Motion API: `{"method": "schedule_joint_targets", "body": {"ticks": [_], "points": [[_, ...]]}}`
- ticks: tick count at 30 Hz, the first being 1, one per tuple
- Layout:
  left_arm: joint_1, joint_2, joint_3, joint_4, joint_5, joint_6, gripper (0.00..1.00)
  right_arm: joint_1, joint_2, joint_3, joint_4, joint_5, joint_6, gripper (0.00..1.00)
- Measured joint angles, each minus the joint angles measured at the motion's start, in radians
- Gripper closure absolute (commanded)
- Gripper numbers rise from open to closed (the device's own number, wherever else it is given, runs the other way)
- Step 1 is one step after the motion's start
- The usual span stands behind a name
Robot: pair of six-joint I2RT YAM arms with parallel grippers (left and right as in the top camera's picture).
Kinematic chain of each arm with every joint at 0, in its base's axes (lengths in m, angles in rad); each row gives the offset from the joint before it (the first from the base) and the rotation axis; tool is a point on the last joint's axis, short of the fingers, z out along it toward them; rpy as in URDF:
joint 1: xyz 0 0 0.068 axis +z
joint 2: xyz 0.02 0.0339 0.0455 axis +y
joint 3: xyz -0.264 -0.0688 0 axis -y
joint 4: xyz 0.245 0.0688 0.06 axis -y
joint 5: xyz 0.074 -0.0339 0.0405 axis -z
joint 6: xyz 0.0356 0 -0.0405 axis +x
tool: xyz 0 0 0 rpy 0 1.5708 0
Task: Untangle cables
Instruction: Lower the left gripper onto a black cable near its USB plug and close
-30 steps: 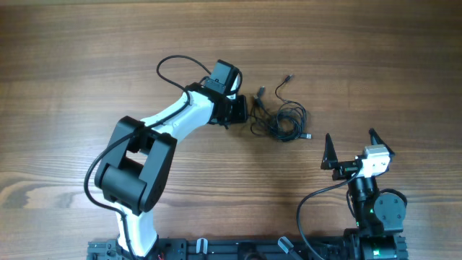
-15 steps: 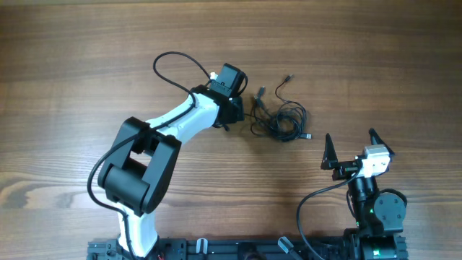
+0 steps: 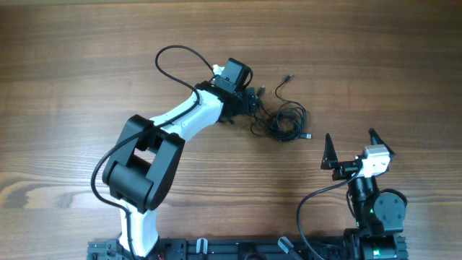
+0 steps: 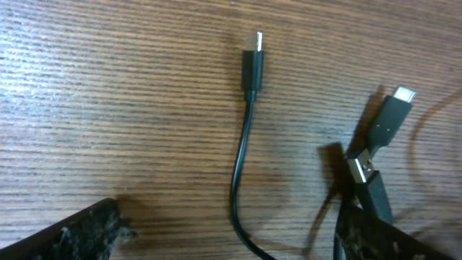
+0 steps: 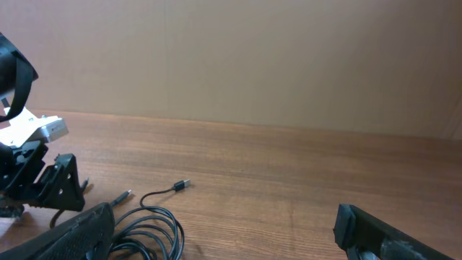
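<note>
Two plugs crowd one finger of my left gripper and the single cord runs off-center. So I need to take the cord with that gripper closer to the bunch (image 4: 261, 252).
The cables (image 3: 283, 119) are thin black cords bunched in loose loops right of the table's middle, with small plug ends sticking out. My left gripper (image 3: 254, 101) sits low at the bunch's left edge and is open. In the left wrist view its fingers (image 4: 79, 235) stand wide apart, and one cord with a plug (image 4: 253, 56) runs across the wood between them, untouched. Two more plugs (image 4: 390, 119) lie by the right finger. My right gripper (image 3: 351, 139) stands open and empty near the table's front right, apart from the bunch (image 5: 144, 231).
The left arm's own thick black cable (image 3: 177, 61) loops over the wood behind its wrist. The right wrist view shows the left arm's white and black wrist (image 5: 29, 166) at far left and a plain wall (image 5: 289, 65) beyond the table.
My left gripper was partly open about a second ago and now stands wide open. It has shifted slightly right, toward the bunch. The right arm has not moved.
</note>
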Motion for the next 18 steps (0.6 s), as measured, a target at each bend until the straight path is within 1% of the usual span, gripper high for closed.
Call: {"method": "schedule_joint_targets", "body": {"ticks": [1, 4, 6, 7, 14, 16, 18], "points": [[0.000, 0.000, 0.000, 0.000, 0.002, 0.000, 0.03, 0.000, 0.000, 0.000, 0.000, 0.000, 0.000, 0.00], [0.002, 0.000, 0.000, -0.001, 0.010, -0.001, 0.54, 0.000, 0.000, 0.000, 0.000, 0.000, 0.000, 0.00], [0.009, 0.002, -0.003, -0.006, 0.019, -0.002, 0.75, 0.000, 0.000, 0.000, 0.000, 0.000, 0.000, 0.00], [0.013, 0.003, -0.005, -0.006, 0.028, -0.002, 0.96, 0.000, 0.000, 0.000, 0.000, 0.000, 0.000, 0.00], [0.018, 0.012, -0.008, -0.008, 0.090, -0.001, 0.96, 0.000, 0.000, 0.000, 0.000, 0.000, 0.000, 0.00], [0.018, 0.012, -0.008, -0.008, 0.092, -0.001, 0.87, 0.000, 0.000, 0.000, 0.000, 0.000, 0.000, 0.00], [0.016, 0.012, -0.008, -0.002, 0.102, -0.002, 0.87, 0.000, 0.000, 0.000, 0.000, 0.000, 0.000, 0.00]]}}
